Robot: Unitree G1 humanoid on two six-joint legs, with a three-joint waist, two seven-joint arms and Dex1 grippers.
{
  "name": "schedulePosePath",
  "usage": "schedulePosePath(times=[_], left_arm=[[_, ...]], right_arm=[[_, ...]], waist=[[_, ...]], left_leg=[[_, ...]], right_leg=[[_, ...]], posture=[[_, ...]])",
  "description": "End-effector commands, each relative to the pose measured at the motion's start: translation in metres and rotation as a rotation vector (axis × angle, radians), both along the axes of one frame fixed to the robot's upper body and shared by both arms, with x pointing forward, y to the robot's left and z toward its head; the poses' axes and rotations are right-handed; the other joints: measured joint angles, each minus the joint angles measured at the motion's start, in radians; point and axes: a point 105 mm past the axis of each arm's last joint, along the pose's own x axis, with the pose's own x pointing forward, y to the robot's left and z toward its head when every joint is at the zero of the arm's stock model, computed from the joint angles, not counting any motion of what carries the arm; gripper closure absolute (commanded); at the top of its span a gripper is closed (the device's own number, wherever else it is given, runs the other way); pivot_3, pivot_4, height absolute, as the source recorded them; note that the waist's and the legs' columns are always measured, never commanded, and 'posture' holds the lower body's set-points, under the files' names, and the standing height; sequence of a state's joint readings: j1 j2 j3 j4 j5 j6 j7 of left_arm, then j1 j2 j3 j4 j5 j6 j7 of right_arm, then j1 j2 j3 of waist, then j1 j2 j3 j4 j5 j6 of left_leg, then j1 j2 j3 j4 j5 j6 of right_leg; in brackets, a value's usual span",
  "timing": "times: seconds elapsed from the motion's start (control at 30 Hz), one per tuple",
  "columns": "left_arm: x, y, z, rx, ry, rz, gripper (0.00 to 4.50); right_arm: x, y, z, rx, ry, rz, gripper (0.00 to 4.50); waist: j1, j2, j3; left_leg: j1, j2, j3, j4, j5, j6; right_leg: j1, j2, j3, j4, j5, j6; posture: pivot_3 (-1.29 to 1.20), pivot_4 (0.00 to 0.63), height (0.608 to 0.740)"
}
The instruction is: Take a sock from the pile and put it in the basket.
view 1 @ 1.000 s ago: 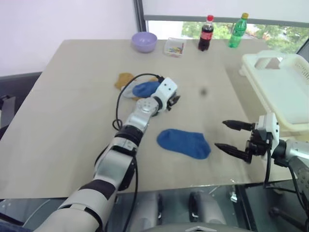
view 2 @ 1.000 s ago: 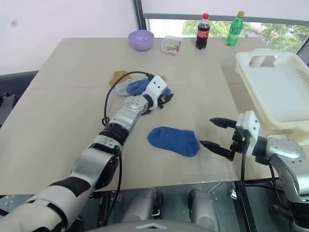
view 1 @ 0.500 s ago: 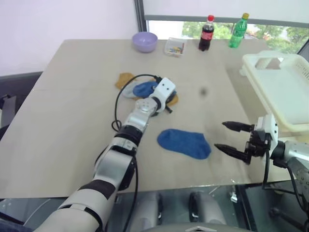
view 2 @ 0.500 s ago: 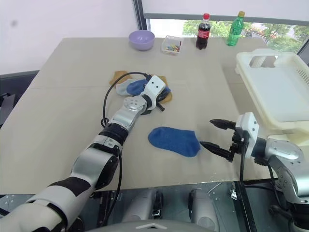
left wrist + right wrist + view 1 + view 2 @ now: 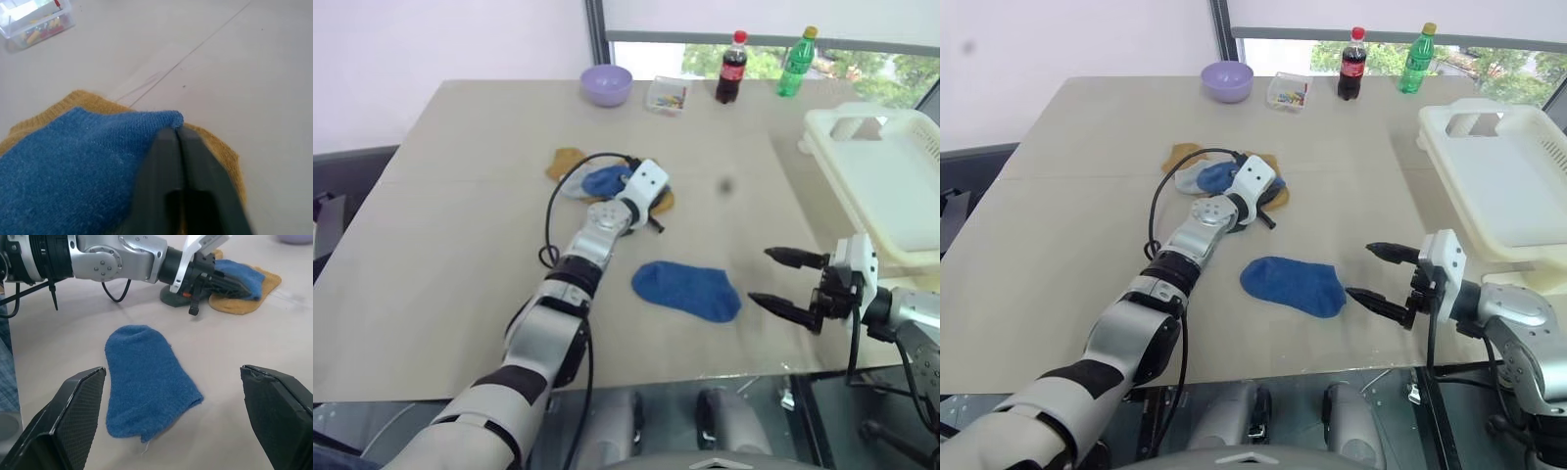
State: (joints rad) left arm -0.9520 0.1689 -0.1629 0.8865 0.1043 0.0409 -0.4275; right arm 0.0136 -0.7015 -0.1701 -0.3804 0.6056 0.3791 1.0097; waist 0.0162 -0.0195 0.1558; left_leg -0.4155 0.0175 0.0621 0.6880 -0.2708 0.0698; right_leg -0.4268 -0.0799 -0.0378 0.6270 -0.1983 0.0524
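Observation:
Next, my left gripper lets go of the blue sock from the pile on the bare table (image 5: 705, 231), just behind the lone blue sock.
The pile (image 5: 607, 181) lies mid-table: a blue sock (image 5: 73, 166) on top of a mustard one (image 5: 220, 152), with grey and mustard pieces behind. My left gripper (image 5: 656, 203) rests low on the pile's right side, shut, its fingertips (image 5: 168, 134) meeting at the blue sock's edge. A second blue sock (image 5: 687, 290) lies flat by itself nearer the front. My right gripper (image 5: 759, 276) hovers open just right of that lone sock, nothing between its fingers. The cream-white basket (image 5: 818, 127) stands at the table's right edge, behind the right gripper.
A lilac bowl (image 5: 606, 83), a small clear box (image 5: 666, 95), a cola bottle (image 5: 730, 67) and a green bottle (image 5: 795, 61) line the far edge. A black cable (image 5: 553, 211) loops beside my left wrist. The table's front edge (image 5: 705, 377) is close in front of the lone sock.
My left gripper's fingers have come together on the pile, from apart to shut, and the hand has settled slightly lower. The right arm and the lone blue sock have not moved.

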Motion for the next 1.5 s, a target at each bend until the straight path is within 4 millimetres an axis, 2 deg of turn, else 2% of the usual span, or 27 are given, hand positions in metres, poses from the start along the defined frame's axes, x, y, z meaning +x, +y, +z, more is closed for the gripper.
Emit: schedulePosePath(times=[0.03, 0.37, 0.5, 0.67, 0.83, 1.0, 1.07, 1.2, 1.3, 1.4, 1.5], left_arm=[[0.002, -0.001, 0.021, -0.046, -0.083, 0.005, 4.46], [-0.005, -0.003, 0.063, -0.164, -0.209, -0.011, 4.46], [-0.013, -0.006, 0.070, -0.160, -0.205, -0.034, 4.46], [-0.045, -0.032, 0.057, -0.139, -0.099, -0.193, 4.46], [-0.087, -0.066, 0.032, -0.085, 0.028, -0.386, 4.46], [-0.099, -0.094, 0.016, -0.096, 0.086, -0.425, 4.46], [-0.103, -0.108, 0.012, -0.111, 0.102, -0.444, 4.46], [-0.106, -0.122, 0.010, -0.150, 0.122, -0.466, 4.46], [-0.110, -0.128, 0.015, -0.214, 0.156, -0.488, 3.64], [-0.116, -0.128, 0.018, -0.285, 0.227, -0.506, 2.27], [-0.119, -0.124, 0.025, -0.321, 0.261, -0.527, 2.27]], right_arm=[[0.000, 0.001, 0.011, 0.011, -0.059, 0.004, 0.00], [-0.001, 0.002, 0.009, 0.019, -0.057, 0.002, 0.00], [-0.002, 0.001, 0.009, 0.018, -0.056, -0.002, 0.00], [-0.002, 0.000, 0.009, 0.016, -0.057, -0.008, 0.00], [0.004, -0.005, 0.009, -0.006, -0.066, -0.044, 0.00], [0.033, -0.032, -0.006, -0.161, -0.063, -0.230, 0.00], [0.038, -0.039, -0.010, -0.180, -0.005, -0.274, 0.00], [0.037, -0.042, -0.014, -0.197, 0.055, -0.289, 0.00], [0.042, -0.046, -0.018, -0.202, 0.106, -0.344, 0.00], [0.045, -0.043, -0.019, -0.180, 0.153, -0.364, 0.00], [0.048, -0.040, -0.017, -0.164, 0.175, -0.358, 0.00]], waist=[[0.000, 0.000, 0.000], [0.000, 0.000, 0.000], [0.000, 0.000, 0.000], [0.000, 0.000, 0.000], [0.000, 0.001, 0.000], [0.000, 0.001, 0.000], [0.001, 0.001, -0.001], [0.000, 0.002, -0.001], [-0.001, 0.002, -0.001], [-0.001, 0.002, -0.001], [-0.001, 0.002, -0.001]], left_leg=[[0.000, 0.000, 0.000, 0.000, 0.000, 0.000], [0.000, 0.000, 0.000, 0.000, 0.002, -0.003], [0.000, 0.000, 0.000, 0.000, 0.002, -0.003], [0.000, 0.000, 0.000, 0.000, 0.002, -0.004], [0.001, 0.000, 0.000, 0.001, 0.002, -0.004], [0.002, 0.000, 0.000, 0.002, 0.000, 0.000], [0.002, 0.000, 0.000, 0.002, 0.000, 0.000], [0.001, 0.000, 0.000, 0.002, 0.000, 0.000], [0.001, 0.000, 0.000, 0.002, 0.000, 0.000], [0.001, 0.001, 0.000, 0.002, 0.000, 0.000], [0.002, 0.001, -0.001, 0.002, 0.000, 0.000]], right_leg=[[0.000, 0.000, 0.000, 0.000, 0.000, 0.000], [0.000, 0.000, 0.000, 0.000, 0.000, 0.000], [0.000, 0.000, 0.000, 0.000, 0.000, 0.000], [0.000, 0.000, 0.001, 0.001, 0.000, 0.000], [0.001, 0.000, 0.001, 0.001, 0.000, 0.000], [0.002, 0.001, 0.002, 0.001, 0.000, 0.000], [0.002, 0.001, 0.002, 0.001, 0.000, 0.000], [0.002, 0.001, 0.002, 0.001, 0.000, 0.000], [0.002, 0.001, 0.002, 0.001, 0.000, 0.000], [0.002, 0.001, 0.003, 0.001, 0.000, 0.000], [0.002, 0.001, 0.003, 0.001, 0.000, 0.000]], posture=[[0.00, 0.150, 0.733], [0.00, 0.150, 0.733], [0.00, 0.150, 0.733], [0.00, 0.150, 0.733], [0.00, 0.150, 0.733], [0.00, 0.150, 0.733], [0.00, 0.150, 0.733], [0.00, 0.150, 0.733], [0.00, 0.150, 0.733], [0.00, 0.150, 0.733], [0.00, 0.150, 0.733]])
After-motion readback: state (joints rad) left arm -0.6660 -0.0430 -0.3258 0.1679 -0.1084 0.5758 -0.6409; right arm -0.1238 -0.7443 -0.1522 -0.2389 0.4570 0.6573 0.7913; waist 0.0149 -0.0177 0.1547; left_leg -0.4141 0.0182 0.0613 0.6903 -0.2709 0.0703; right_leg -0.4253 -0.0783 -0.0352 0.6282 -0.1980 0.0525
